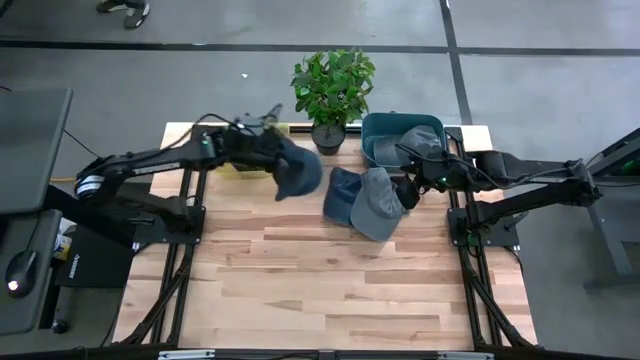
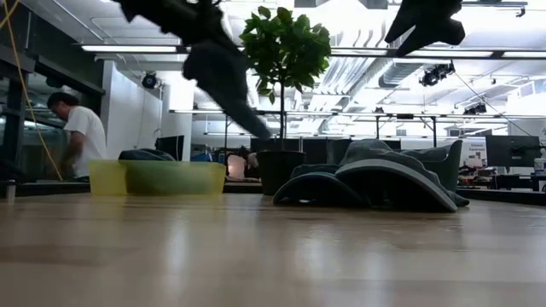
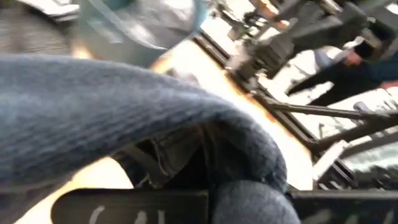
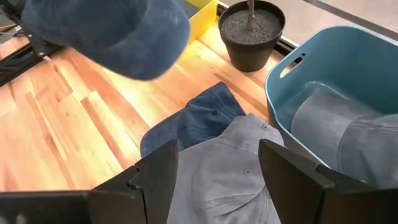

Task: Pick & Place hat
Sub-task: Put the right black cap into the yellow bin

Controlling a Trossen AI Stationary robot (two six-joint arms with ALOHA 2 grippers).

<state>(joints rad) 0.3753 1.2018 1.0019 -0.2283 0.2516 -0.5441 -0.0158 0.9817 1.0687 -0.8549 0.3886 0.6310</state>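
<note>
Next, my left gripper drops the dark blue hat inside the yellow bin [image 1: 256, 149] at the table's far edge.
My left gripper [image 1: 268, 150] is shut on a dark blue hat [image 1: 297, 170], which hangs in the air near the potted plant; the same hat [image 2: 223, 77] is well above the tabletop in the low view. A grey hat [image 1: 377, 205] and a blue hat [image 1: 343, 195] lie overlapping on the table beside the teal bin [image 1: 372, 150]. The grey hat's edge rests on the blue one. My right gripper [image 4: 219, 155] is open above the grey hat [image 4: 227, 180], touching nothing. Another grey hat [image 4: 348, 137] lies in the teal bin. My left gripper holds the dark blue hat at its upper edge [image 2: 203, 44]. In the left wrist view the hat's cloth [image 3: 124, 106] covers the fingers, so the exact part and kind of hold stay hidden. The hat hangs slack below the gripper, clear of the table.
A potted plant [image 1: 330, 95] stands at the far edge between the arms. A yellow bin [image 2: 158, 177] sits at the far left, under my left arm. The near half of the wooden table [image 1: 330, 290] is bare wood. A person [image 2: 81, 136] stands in the room behind.
</note>
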